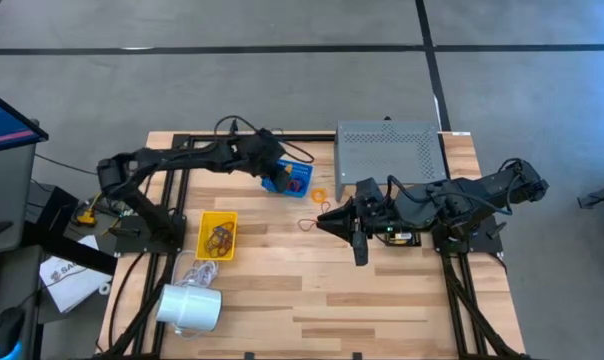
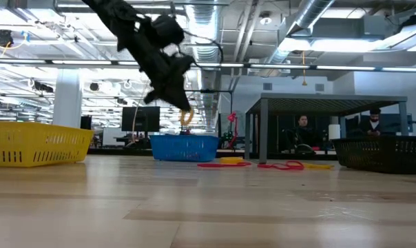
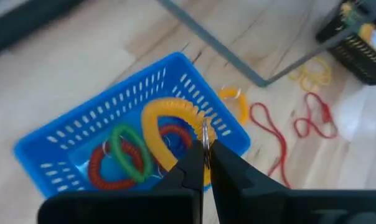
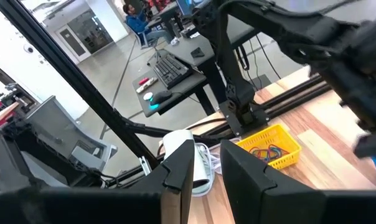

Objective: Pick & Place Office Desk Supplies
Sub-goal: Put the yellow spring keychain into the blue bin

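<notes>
I will let go of the yellow coil band, now hanging above the blue basket, with my left gripper in the blue basket's end [image 1: 295, 185] [image 3: 183, 140] closest to the loose orange band.
My left gripper [image 3: 205, 148] hovers over a blue slotted basket [image 3: 70, 140] near the table's far edge and is shut on a yellow coil band [image 3: 155, 124]. In the low view the band [image 2: 186, 117] hangs above the basket [image 2: 184, 147]. Green [image 3: 127, 151] and red [image 3: 101, 174] coil bands lie in the basket. Red bands [image 3: 312, 118] and yellow bands [image 3: 312, 73] lie loose on the wood. My right gripper [image 1: 324, 218] waits open and high at mid-table, right of a yellow basket [image 1: 219, 235] that holds bands. My left gripper pinches the yellow coil band between its two fingertips, at the band's upper part beside a small grey metal ring [image 3: 204, 132]. The fingers come from above, slanting down. The band is lifted clear and hangs below them over the blue basket.
A grey perforated shelf [image 1: 387, 150] stands at the far right. A white cylinder with a cord [image 1: 190, 305] lies at the near left. An orange band [image 1: 319, 195] and a red one [image 1: 307, 225] lie between the baskets and my right gripper. Bare wood spans the near half.
</notes>
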